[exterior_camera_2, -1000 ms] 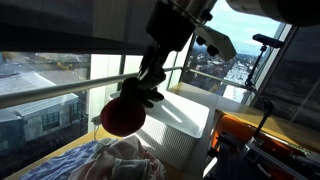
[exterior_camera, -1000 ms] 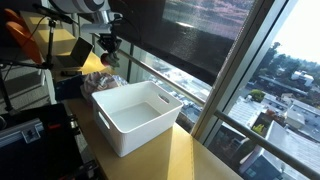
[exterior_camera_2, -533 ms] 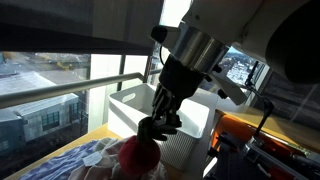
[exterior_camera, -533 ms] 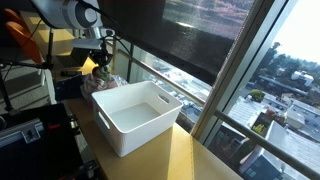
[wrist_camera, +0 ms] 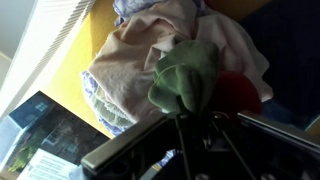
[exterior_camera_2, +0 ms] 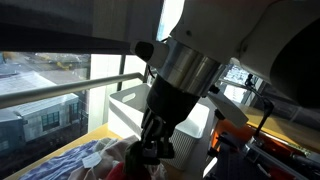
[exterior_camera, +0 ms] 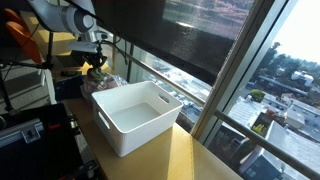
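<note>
I should open, lift clear and grip the round red body [wrist_camera: 236, 92], because my gripper's fingers are on the green part, with the red part beside them.
My gripper [wrist_camera: 197, 112] is down on a pile of clothes [wrist_camera: 125, 60] that lies on a yellow surface. A plush vegetable sits at its fingertips: green leaves [wrist_camera: 185, 72] and a round red body [wrist_camera: 238, 95]. The jaws stand close together on this plush vegetable. In an exterior view the gripper [exterior_camera_2: 150, 150] presses into the pile [exterior_camera_2: 95, 160], with a bit of the red [exterior_camera_2: 118, 170] plush vegetable beside it. In an exterior view the gripper [exterior_camera: 97, 66] is down on the pile [exterior_camera: 108, 82], behind a white bin [exterior_camera: 150, 130].
The white bin [exterior_camera_2: 130, 100] stands right beside the pile, open and with nothing showing in it. Large windows and a railing [exterior_camera_2: 50, 92] run along the table's far side. Equipment and a stand [exterior_camera: 20, 60] sit behind the arm.
The gripper has come down with the red plush vegetable from above the pile onto the pile. In an exterior view it has shifted slightly away from the bin.
</note>
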{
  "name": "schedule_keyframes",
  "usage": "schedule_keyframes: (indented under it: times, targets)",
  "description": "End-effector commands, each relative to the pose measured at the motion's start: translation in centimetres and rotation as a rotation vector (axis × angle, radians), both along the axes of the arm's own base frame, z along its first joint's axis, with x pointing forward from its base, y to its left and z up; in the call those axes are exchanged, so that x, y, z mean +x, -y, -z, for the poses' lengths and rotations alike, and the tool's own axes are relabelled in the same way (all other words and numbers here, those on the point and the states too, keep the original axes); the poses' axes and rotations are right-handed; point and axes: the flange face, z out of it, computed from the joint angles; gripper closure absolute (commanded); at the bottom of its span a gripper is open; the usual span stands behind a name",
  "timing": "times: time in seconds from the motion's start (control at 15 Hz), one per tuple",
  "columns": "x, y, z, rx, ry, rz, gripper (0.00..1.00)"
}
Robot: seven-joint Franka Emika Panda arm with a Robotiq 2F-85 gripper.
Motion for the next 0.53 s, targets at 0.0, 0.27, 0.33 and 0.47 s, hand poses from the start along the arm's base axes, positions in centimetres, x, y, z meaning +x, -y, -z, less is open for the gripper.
schedule_keyframes:
  times: [0.0,0.27,0.33,0.47]
  targets:
    - [2.2,-1.0,2.0,0.008,-0.012,-0.022,0.97]
    - [5.8,4.9,5.6,-0.044,-0.055,0.028,0.63]
    - [6.6,6.4,6.0,-0.052,-0.066,0.048,0.6]
    - [8.2,8.5,5.4,-0.058,-0.068,0.084,0.49]
